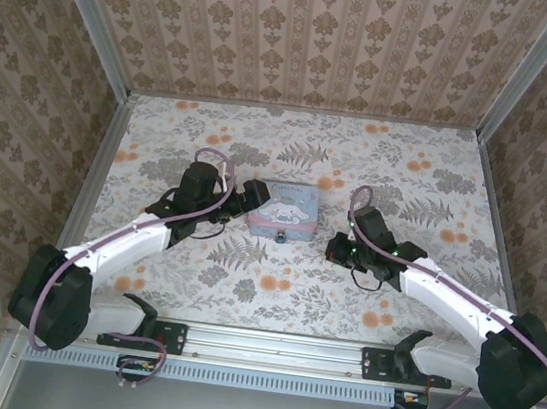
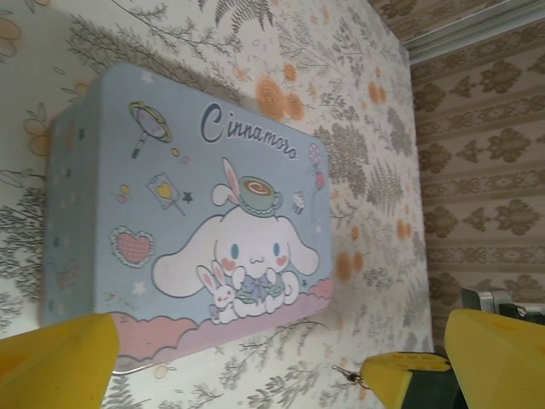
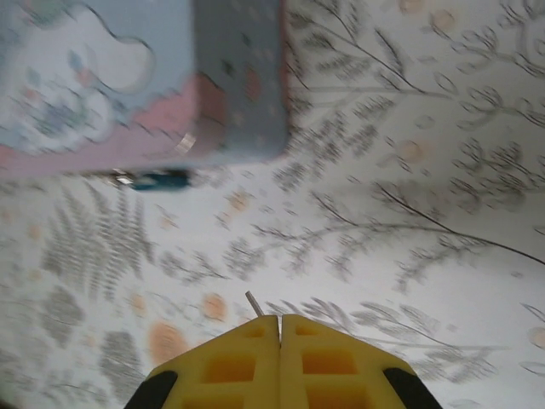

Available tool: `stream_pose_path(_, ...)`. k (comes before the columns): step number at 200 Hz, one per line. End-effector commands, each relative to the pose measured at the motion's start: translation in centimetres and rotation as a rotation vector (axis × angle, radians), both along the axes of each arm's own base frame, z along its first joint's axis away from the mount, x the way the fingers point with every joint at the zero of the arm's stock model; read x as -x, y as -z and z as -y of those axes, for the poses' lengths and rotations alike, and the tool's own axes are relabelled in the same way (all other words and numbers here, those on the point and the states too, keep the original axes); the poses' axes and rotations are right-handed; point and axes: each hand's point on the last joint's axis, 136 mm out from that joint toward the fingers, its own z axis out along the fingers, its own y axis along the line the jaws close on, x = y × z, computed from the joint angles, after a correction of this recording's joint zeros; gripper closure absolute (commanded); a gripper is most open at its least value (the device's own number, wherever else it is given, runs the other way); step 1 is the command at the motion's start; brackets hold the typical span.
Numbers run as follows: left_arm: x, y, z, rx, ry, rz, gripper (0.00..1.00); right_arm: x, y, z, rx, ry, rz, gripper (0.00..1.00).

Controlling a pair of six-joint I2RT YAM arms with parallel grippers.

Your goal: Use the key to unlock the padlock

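Note:
The robot's right gripper will release the key on the table (image 1: 303, 280) beside the orange flowers, out in front of the tin.
The padlock (image 3: 157, 179) is a tiny teal body with a thin metal shackle. It hangs from the latch on the front wall of the pale blue cartoon tin (image 1: 283, 212), and from above it is a dark speck (image 1: 280, 236). My right gripper (image 3: 279, 319) is shut on the key (image 3: 254, 302), whose thin metal tip pokes out past the closed yellow fingers. It hovers to the right of the padlock, apart from it (image 1: 335, 245). My left gripper (image 1: 254, 199) stands open beside the tin's left end, its yellow fingers (image 2: 60, 358) spread wide with nothing between them.
The tin's printed lid (image 2: 187, 204) lies flat in the middle of the floral table (image 1: 408, 182). Patterned walls close off the back and both sides. The right gripper's yellow fingertip (image 2: 396, 375) and the key (image 2: 345, 372) show low in the left wrist view.

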Motion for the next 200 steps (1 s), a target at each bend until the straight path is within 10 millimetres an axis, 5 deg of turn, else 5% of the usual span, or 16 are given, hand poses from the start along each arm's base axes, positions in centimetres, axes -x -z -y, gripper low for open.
stream_pose_path(1,0.4,-2.5,1.5,0.117,0.015,0.009,0.0,-2.2,-4.6,-2.1,-0.201,0.046,0.091,1.0)
stream_pose_path(36,0.6,-3.6,3.3,0.192,0.018,-0.012,0.03,-4.3,-8.8,-3.0,-0.32,0.08,0.168,1.0)
stream_pose_path(89,0.4,-4.5,7.1,0.231,0.117,0.041,0.25,-6.3,-12.0,-5.0,-0.508,0.103,0.187,1.0)
stream_pose_path(144,-0.2,-4.8,8.5,0.28,0.107,0.07,0.25,-7.2,-11.6,-5.2,-0.553,0.14,0.172,1.0)
stream_pose_path(200,-0.1,-4.8,7.8,0.249,0.084,0.074,0.18,-7.2,-9.0,-5.5,-0.525,0.145,0.115,1.0)
